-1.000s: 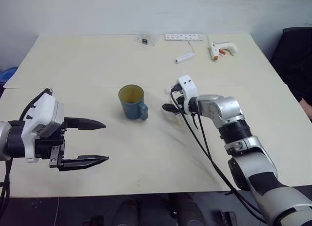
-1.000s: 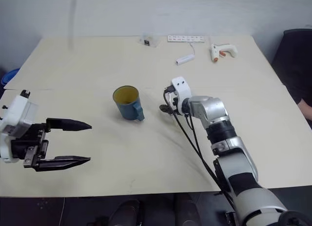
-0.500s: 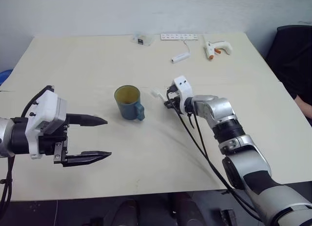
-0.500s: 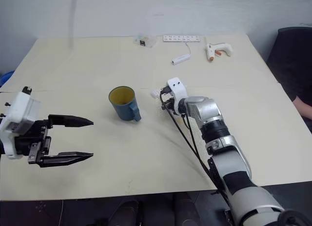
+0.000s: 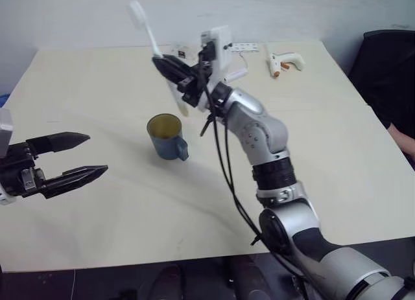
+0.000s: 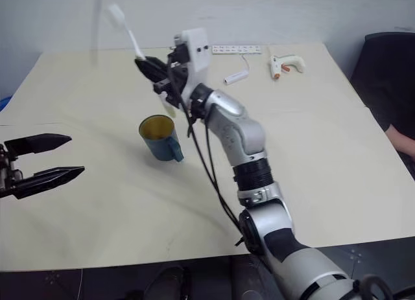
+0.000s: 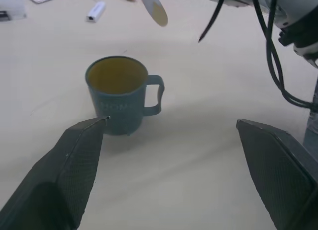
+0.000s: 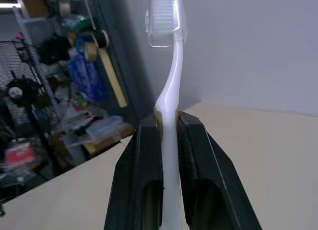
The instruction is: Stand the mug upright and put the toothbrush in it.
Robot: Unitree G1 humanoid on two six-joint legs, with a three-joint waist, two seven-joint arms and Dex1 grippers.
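Next, my right gripper lets go of the white toothbrush inside the blue-grey mug [image 5: 164,127], with its bristle head up and leaning on the mug's far rim.
The blue-grey mug [image 5: 166,137] stands upright in the middle of the table, handle toward my right, its yellowish inside showing [image 7: 118,75]. My right gripper [image 5: 160,59] is raised in the air above and just behind the mug, shut on the white toothbrush [image 8: 169,103]. The brush slants with its bristle head [image 5: 137,11] up and its pale yellow handle end [image 5: 182,106] hanging over the mug's far rim. My left gripper [image 5: 96,154] is open and holds nothing, level with the mug and well to its left.
Along the table's far edge lie a white glue gun [image 5: 283,60] with an orange tip, a white power strip [image 6: 237,50] and a short white cylinder with a cord [image 6: 235,77]. A dark chair [image 5: 382,67] stands off the table's right side.
My right gripper has shut on the toothbrush beside the mug and swung it up and to the left, over the mug. The left gripper has drifted left. The camera view has shifted.
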